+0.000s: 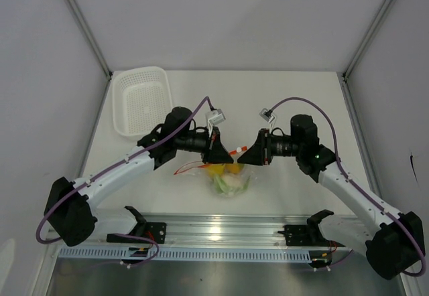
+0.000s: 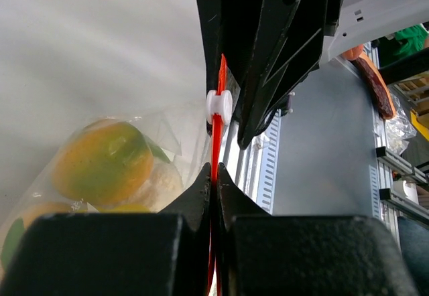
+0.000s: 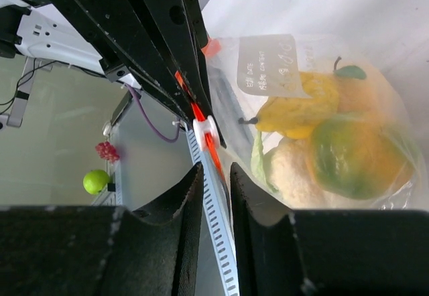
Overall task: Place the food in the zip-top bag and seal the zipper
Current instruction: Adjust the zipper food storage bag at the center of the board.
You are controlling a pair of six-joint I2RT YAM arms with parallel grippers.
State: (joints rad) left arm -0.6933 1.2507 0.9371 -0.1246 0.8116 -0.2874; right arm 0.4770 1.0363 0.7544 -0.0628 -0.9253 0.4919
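The orange-red zipper is pinched in my left gripper below the white slider, so that gripper should open and grab the slider itself [image 2: 219, 107] while my right gripper holds the zipper.
The clear zip-top bag [image 1: 230, 179] lies on the table between the two arms. It holds the food: an orange fruit [image 2: 104, 162], a yellow pear-shaped fruit [image 3: 298, 112], a yellow-green fruit [image 3: 352, 159] and a white cauliflower piece [image 3: 291, 175]. My left gripper [image 2: 216, 174] is shut on the orange-red zipper [image 2: 216, 142], just below its white slider [image 2: 218, 105]. My right gripper [image 3: 216, 172] is narrowly open. The zipper [image 3: 213, 150] runs into the gap between its fingers, and the slider [image 3: 204, 130] sits just beyond the fingertips. In the top view the left gripper [image 1: 218, 152] and the right gripper [image 1: 247, 154] face each other over the bag's mouth.
A white mesh basket [image 1: 141, 98] stands at the back left of the table. A metal rail with slotted strip [image 1: 221, 242] runs along the near edge, between the arm bases. Grey walls close in the left, right and back sides.
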